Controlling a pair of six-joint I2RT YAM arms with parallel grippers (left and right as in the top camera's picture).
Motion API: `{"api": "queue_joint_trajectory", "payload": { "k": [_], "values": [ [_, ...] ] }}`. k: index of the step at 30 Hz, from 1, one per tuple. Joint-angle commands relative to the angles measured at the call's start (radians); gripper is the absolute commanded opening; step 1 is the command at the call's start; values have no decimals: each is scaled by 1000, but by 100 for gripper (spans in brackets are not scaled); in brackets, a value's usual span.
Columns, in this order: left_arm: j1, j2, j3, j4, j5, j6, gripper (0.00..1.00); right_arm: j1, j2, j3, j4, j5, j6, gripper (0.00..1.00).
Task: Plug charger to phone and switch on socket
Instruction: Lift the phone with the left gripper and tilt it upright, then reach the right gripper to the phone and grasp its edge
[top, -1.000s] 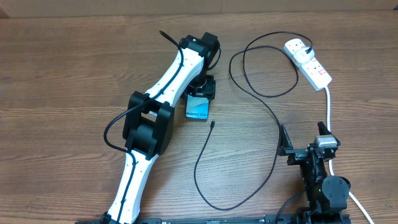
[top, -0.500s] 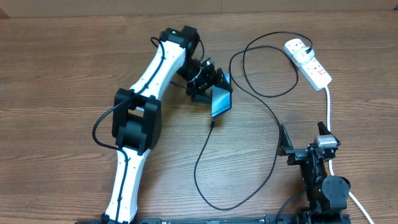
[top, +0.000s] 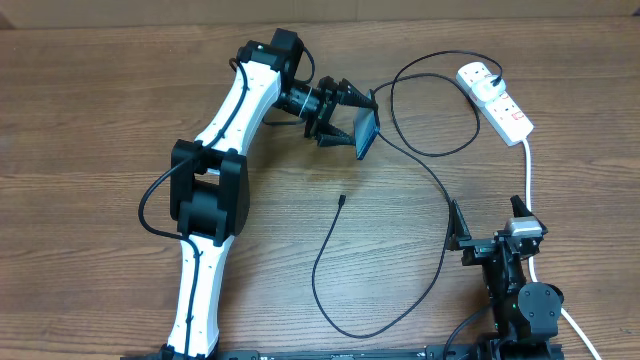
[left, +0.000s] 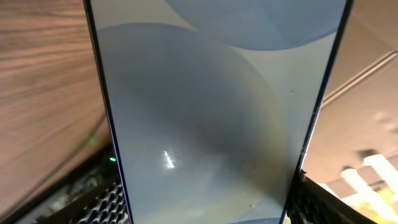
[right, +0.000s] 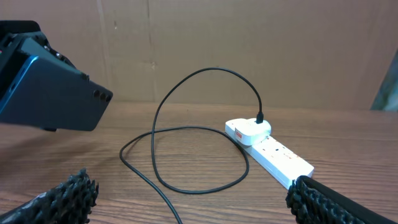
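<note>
My left gripper is holding the phone. Next, my right gripper goes to the phone's upper edge, from above, and closes there.
My left gripper (top: 350, 115) is shut on the phone (top: 367, 130) and holds it on edge above the table at the back centre. The phone's pale screen (left: 211, 118) fills the left wrist view; its dark blue back shows in the right wrist view (right: 50, 93). The black charger cable (top: 440, 185) loops over the table. Its connector tip (top: 342, 200) lies free on the wood below the phone. Its white plug (top: 478, 76) sits in the white socket strip (top: 497, 100), which also shows in the right wrist view (right: 270, 146). My right gripper (top: 490, 235) is open and empty at the front right.
The strip's thick white cord (top: 528, 175) runs down the right side past my right arm. The cable makes a wide loop (top: 370, 320) toward the front edge. A cardboard wall (right: 249, 43) stands behind the table.
My left gripper has lifted the phone off the table, carried it up and to the right, and turned it on edge. The right arm and cable have not moved.
</note>
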Motion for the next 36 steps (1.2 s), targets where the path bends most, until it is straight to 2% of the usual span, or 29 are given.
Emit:
{"api": "queue_joint_trajectory", "payload": {
  "k": [1,8,10,13,14,16,18,20,21,24,27,30,31,34,35,36],
  "values": [
    [12,5,30,38,157,-111,71,-4,-5,-10,6,13,-2,100],
    [55,5,30,47,296,-117,70,-4,-5,-10,17,-8,0,100],
    [67,5,30,47,306,-118,70,0,-5,-10,29,-190,40,100],
    [90,5,30,47,306,-118,70,0,-5,-10,50,-610,258,100],
    [96,5,30,47,306,-118,70,0,-5,-10,77,-689,314,100],
    [105,5,30,47,306,-118,70,0,-5,-10,138,-718,419,100],
    [113,5,30,47,305,-124,70,0,-5,-10,330,-717,575,100],
    [117,5,30,47,305,-139,71,0,-4,13,462,-689,634,100],
    [117,5,30,47,305,-145,71,0,-1,59,447,-652,631,100],
    [117,5,30,47,305,-149,71,0,68,247,233,-571,536,100],
    [117,5,30,47,305,-149,71,0,254,517,-133,-486,352,100],
    [117,5,30,47,304,-161,70,0,573,853,-526,-467,176,100],
    [117,5,30,47,304,-163,70,1,673,942,-613,-492,172,100],
    [117,5,30,47,303,-163,70,1,888,1090,-743,-819,191,100],
    [116,5,30,47,294,-163,70,1,961,1108,-754,-980,193,100],
    [116,5,30,47,288,-163,70,1,1005,1107,-721,-1051,194,100]
  ]
}}
